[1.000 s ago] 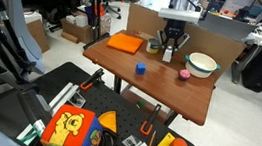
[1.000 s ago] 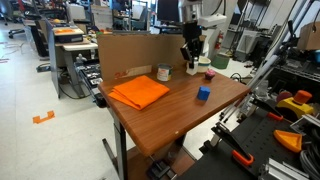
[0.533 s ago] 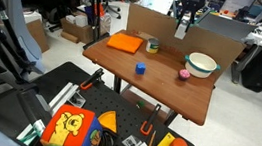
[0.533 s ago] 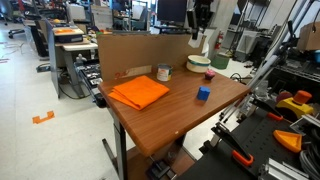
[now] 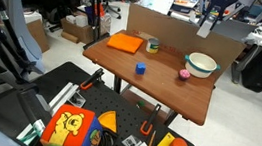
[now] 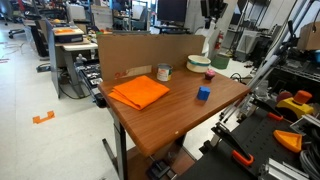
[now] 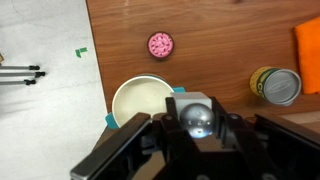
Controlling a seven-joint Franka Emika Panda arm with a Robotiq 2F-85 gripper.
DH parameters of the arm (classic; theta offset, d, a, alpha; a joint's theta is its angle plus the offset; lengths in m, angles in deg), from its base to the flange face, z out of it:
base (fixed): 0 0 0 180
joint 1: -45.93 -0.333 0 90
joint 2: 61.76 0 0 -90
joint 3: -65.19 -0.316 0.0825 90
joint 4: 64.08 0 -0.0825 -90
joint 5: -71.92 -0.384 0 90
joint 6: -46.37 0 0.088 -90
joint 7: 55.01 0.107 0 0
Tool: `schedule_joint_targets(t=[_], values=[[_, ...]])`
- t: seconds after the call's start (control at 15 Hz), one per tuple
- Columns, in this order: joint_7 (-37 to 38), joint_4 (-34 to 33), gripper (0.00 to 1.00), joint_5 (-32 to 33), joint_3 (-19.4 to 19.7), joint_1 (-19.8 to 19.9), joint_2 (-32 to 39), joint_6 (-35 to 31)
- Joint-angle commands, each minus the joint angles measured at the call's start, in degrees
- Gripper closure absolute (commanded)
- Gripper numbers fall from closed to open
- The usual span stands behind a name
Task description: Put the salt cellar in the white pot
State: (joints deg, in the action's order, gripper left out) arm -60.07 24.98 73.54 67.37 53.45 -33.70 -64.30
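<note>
My gripper is going to the white pot, inside its round rim. It will release the salt cellar on the middle of the white pot's bottom (image 5: 203, 64) (image 7: 144, 104).
My gripper (image 5: 208, 22) is shut on the salt cellar (image 5: 206, 29), a slim white bottle held high in the air above the table's back edge. In the wrist view its shiny domed top (image 7: 197, 118) sits between my fingers (image 7: 197, 128). The white pot (image 5: 191, 60), a wide shallow bowl, stands on the table below and slightly ahead of the gripper; it also shows in an exterior view (image 6: 194, 62). In the wrist view the white pot (image 7: 125, 95) lies just left of the held bottle. The salt cellar (image 6: 213, 42) also hangs under the gripper (image 6: 212, 30) here.
A small pink round object (image 5: 183, 74) (image 7: 160, 44) lies next to the pot. A blue cube (image 5: 140, 69) (image 6: 203, 94), a small tin can (image 5: 152, 45) (image 7: 275, 85) and an orange cloth (image 5: 126, 43) (image 6: 138, 92) are on the table. A cardboard wall (image 6: 130, 50) lines the back.
The gripper took the salt cellar from the table near the can, lifted it high, and carried it sideways toward the pot.
</note>
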Motion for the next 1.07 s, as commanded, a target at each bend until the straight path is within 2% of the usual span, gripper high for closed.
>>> schedule_joint_targets(t=[0.0,0.4,0.73,1.0], values=[[0.25,-10.76,0.90,-0.99,0.86,0.44,6.72,5.88],[-1.87,-22.14,0.90,0.99,1.37,0.71,16.23,7.09],[-2.07,-28.48,0.90,3.39,2.09,-0.08,23.94,11.55],[-0.95,-33.26,0.90,4.75,2.50,0.03,28.67,11.51]])
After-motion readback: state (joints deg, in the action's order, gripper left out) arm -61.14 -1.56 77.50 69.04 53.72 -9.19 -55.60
